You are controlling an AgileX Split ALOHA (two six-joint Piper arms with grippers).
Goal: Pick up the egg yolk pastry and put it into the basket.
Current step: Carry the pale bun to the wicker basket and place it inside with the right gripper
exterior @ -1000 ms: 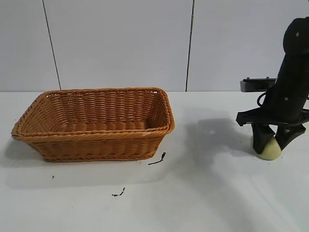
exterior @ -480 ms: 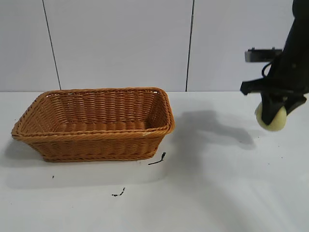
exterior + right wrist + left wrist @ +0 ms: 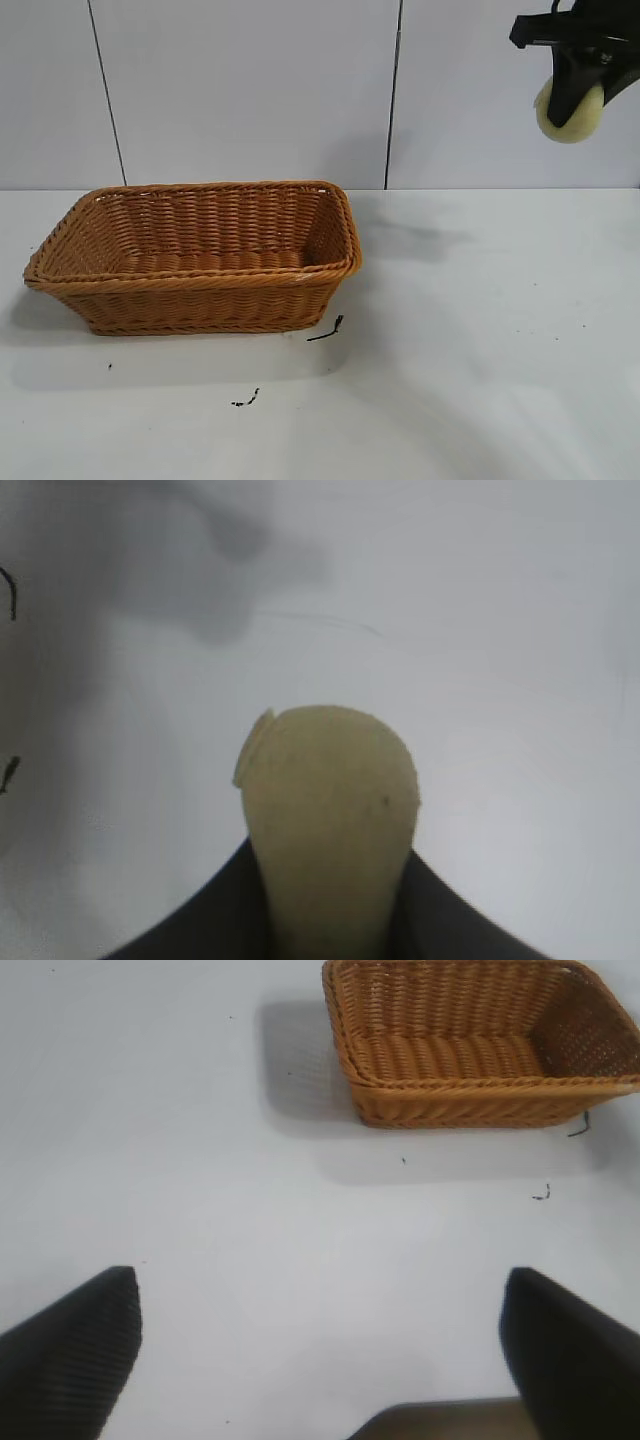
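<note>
The egg yolk pastry will go down from my right gripper inside the wicker basket (image 3: pixel 217 253), just behind the middle of the basket's front rim.
The pale yellow-green egg yolk pastry (image 3: pixel 570 118) hangs high above the table at the upper right, clamped in my right gripper (image 3: pixel 574 96). In the right wrist view the pastry (image 3: pixel 330 800) sits squeezed between the two black fingers (image 3: pixel 215 920). The orange-brown wicker basket (image 3: pixel 200 290) stands on the table at the left, far from the pastry, and nothing shows inside it. It also shows in the left wrist view (image 3: pixel 480 1100). My left gripper (image 3: pixel 320 1345) is open and holds nothing, well back from the basket; it is out of the exterior view.
The white table (image 3: pixel 470 380) carries two small black scraps (image 3: pixel 326 330) (image 3: pixel 246 400) in front of the basket's right corner. A panelled white wall stands behind.
My right gripper has lifted the pastry off the table, from resting at the right edge to high in the upper right corner. The basket and left gripper have not moved.
</note>
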